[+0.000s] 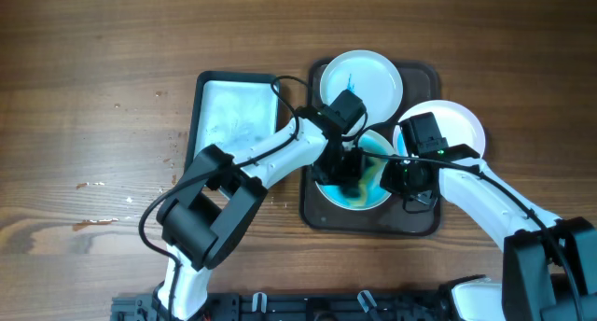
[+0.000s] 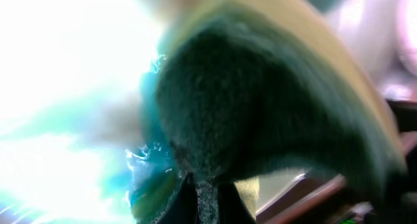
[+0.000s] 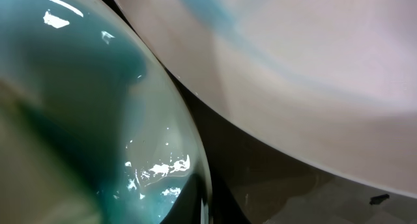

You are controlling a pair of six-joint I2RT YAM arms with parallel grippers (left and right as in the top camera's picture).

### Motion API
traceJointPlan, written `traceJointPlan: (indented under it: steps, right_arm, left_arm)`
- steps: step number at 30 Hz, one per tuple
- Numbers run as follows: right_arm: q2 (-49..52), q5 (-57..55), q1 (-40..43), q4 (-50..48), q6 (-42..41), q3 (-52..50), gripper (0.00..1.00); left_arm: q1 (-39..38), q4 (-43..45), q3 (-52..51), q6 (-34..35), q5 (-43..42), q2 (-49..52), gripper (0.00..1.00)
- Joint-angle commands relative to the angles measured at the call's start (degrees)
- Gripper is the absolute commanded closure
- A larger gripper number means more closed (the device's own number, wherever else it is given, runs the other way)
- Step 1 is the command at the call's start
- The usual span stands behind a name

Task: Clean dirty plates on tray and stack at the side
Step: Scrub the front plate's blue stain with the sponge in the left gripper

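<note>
My left gripper needs to release the green sponge in the front half of the black tray (image 1: 224,151) with foamy water.
A dark brown tray (image 1: 424,223) holds three plates. The front plate (image 1: 359,198) is smeared with teal liquid. My left gripper (image 1: 351,168) is shut on a green and yellow sponge (image 1: 374,164) and presses it onto this plate. In the left wrist view the sponge (image 2: 260,100) fills the frame above the jaws (image 2: 207,198), with the wet plate (image 2: 65,120) to the left. My right gripper (image 1: 399,176) is shut on the right rim of the teal plate, as the right wrist view (image 3: 205,208) shows. A white plate with a blue streak (image 1: 361,78) lies at the back and a white plate (image 1: 452,125) at the right.
A black tray with white foamy water (image 1: 233,116) lies to the left of the brown tray. In the right wrist view the white plate (image 3: 313,68) overhangs the brown tray floor (image 3: 260,185) next to the teal plate (image 3: 78,120). Bare wooden table (image 1: 93,97) surrounds both trays.
</note>
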State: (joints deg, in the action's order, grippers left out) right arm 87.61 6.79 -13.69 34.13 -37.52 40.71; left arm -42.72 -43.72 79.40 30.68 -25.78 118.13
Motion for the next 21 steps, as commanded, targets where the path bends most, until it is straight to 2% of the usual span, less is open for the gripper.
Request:
traceJointPlan:
  steps: [1,3,7,10,13,21]
  right_arm:
    - [2.93,-7.91,0.37,1.53,0.07,-2.8,0.96]
    - [2.93,-7.91,0.37,1.55,0.09,-2.8,0.96]
    - [2.93,-7.91,0.37,1.55,0.07,-2.8,0.96]
    - [2.93,-7.91,0.37,1.55,0.04,-2.8,0.96]
    - [2.93,-7.91,0.37,1.55,0.09,-2.8,0.96]
    - [2.93,-7.91,0.37,1.55,0.07,-2.8,0.96]
  left_arm:
    - [1.42,-7.04,-1.05,1.4,21.88,1.03,0.96]
    - [1.49,-8.94,-0.94,1.51,29.27,1.03,0.96]
    - [1.49,-9.79,0.57,1.51,36.44,1.03,0.96]
    - [1.49,-9.4,2.19,4.39,41.99,1.03,0.96]
    - [1.31,-4.26,2.27,4.26,35.39,1.05,0.96]
    - [-0.76,10.16,2.25,4.26,1.92,5.33,0.96]
